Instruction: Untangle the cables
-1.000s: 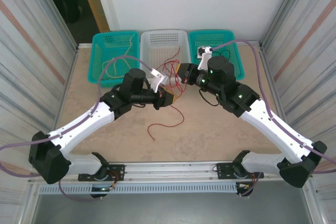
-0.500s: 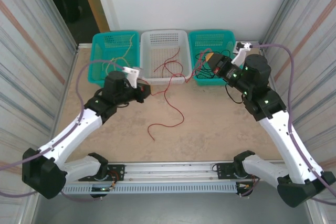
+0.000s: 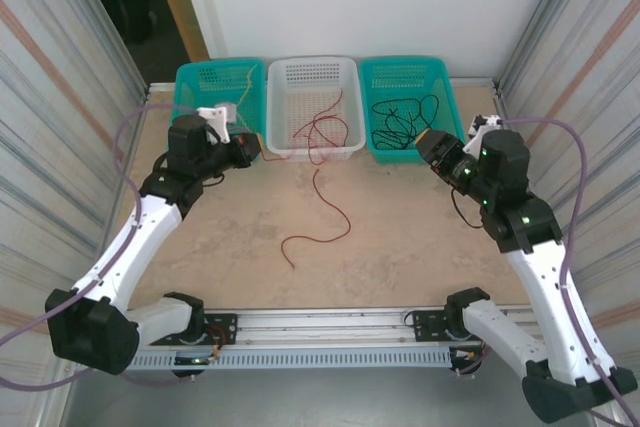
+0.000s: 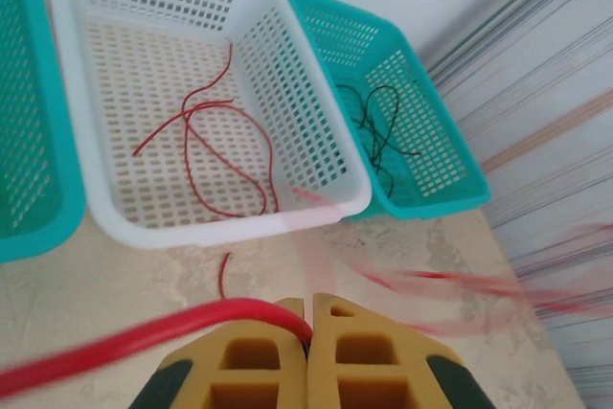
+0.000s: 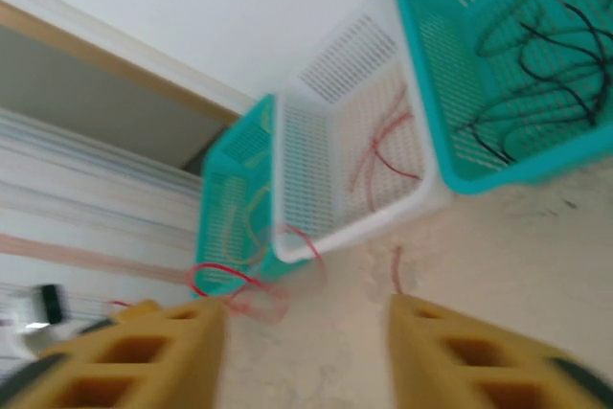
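Note:
Next, I let go of the red cable with my left gripper in the back half of the white basket point(image 3: 314, 100) point(image 4: 169, 62), behind the other red cable.
My left gripper point(image 3: 247, 151) is shut on a red cable point(image 4: 144, 337), which enters between the yellow pads point(image 4: 259, 361) from the left. It hovers by the front rim of the white basket point(image 3: 290, 150). More red cable point(image 3: 316, 179) lies in that basket, and a separate red cable lies on the table in front of it. Black cables point(image 3: 398, 117) lie in the right teal basket point(image 3: 447, 107). A yellow cable point(image 3: 236, 97) lies in the left teal basket point(image 3: 190, 107). My right gripper point(image 3: 432, 143) is open at the right, with nothing between its fingers point(image 5: 144, 356).
The three baskets stand side by side along the back edge. Corrugated metal walls point(image 3: 60, 127) close in both sides. A bare stretch of table point(image 3: 400, 237) lies between the arms. In the right wrist view a red loop point(image 5: 225, 280) shows blurred near the left teal basket point(image 5: 225, 208).
Both arms have swung apart from the middle. The left one pulled the red cable back and left. The right one went past the right teal basket, where black cables now lie, and stands open.

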`<action>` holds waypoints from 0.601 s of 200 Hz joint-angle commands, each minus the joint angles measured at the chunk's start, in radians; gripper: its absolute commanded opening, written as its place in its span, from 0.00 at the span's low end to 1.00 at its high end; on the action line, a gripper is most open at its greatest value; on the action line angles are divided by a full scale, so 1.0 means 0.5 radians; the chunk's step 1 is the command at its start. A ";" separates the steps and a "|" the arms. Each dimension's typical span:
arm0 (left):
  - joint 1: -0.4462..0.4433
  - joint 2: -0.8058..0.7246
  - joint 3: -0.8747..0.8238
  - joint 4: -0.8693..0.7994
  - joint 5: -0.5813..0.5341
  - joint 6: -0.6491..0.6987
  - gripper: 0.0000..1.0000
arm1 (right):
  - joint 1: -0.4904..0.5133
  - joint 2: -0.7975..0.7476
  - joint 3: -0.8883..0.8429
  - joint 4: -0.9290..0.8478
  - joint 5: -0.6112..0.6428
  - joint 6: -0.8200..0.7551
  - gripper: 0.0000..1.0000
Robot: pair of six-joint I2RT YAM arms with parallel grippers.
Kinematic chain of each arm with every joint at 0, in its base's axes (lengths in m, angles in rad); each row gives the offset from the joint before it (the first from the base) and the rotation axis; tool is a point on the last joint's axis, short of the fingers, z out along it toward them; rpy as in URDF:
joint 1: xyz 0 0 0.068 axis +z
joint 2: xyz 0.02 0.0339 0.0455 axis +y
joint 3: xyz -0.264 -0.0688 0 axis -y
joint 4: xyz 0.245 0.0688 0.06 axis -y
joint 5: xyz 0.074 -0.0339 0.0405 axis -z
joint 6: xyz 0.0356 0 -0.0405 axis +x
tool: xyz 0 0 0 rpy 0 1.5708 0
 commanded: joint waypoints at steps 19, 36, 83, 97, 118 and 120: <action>0.013 0.085 0.388 0.115 0.136 -0.103 0.00 | 0.123 0.113 -0.070 -0.148 0.134 -0.030 0.57; 0.007 0.128 0.543 0.124 0.154 -0.129 0.00 | 0.193 0.101 -0.051 -0.138 0.187 -0.046 0.57; -0.040 0.245 0.802 0.205 0.167 -0.162 0.00 | 0.342 0.127 -0.039 -0.165 0.269 -0.081 0.57; -0.054 0.289 0.837 0.253 0.181 -0.174 0.00 | 0.383 0.135 -0.036 -0.158 0.284 -0.090 0.56; -0.075 0.388 0.929 0.321 0.195 -0.176 0.00 | 0.448 0.165 -0.027 -0.140 0.295 -0.106 0.56; -0.076 0.400 0.939 0.323 0.197 -0.171 0.00 | 0.455 0.169 -0.026 -0.140 0.297 -0.106 0.56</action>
